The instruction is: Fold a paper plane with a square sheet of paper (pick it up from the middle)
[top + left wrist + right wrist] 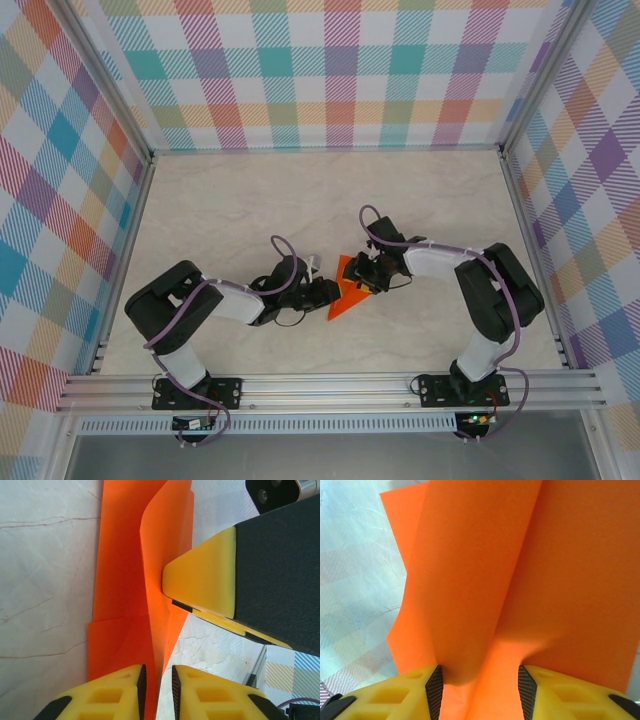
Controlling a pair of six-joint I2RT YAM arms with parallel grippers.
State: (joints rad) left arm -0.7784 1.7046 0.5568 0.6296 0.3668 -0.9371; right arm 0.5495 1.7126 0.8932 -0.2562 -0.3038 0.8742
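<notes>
Only my right gripper props the upright flap, so my left gripper needs to pinch the flap's loose end (159,662) before my right gripper backs off.
The square sheet of paper (344,301) is a creased orange wedge on the table between the two arms. One flap of the sheet (125,580) stands up on edge. My left gripper (327,293) is at its left side. The jaws of the left gripper (158,692) stand a narrow gap apart, open. The upright flap runs between them without being pinched. My right gripper (371,277) is open at the paper's right side, its fingertips (205,575) against the flap. Orange paper (520,570) bulges into the wide gap of the right gripper (478,692).
The marble-look table (250,200) has bare room behind and to both sides of the paper. Plaid walls (330,70) and aluminium rails (330,385) enclose it. Both arms reach inward and meet near the middle.
</notes>
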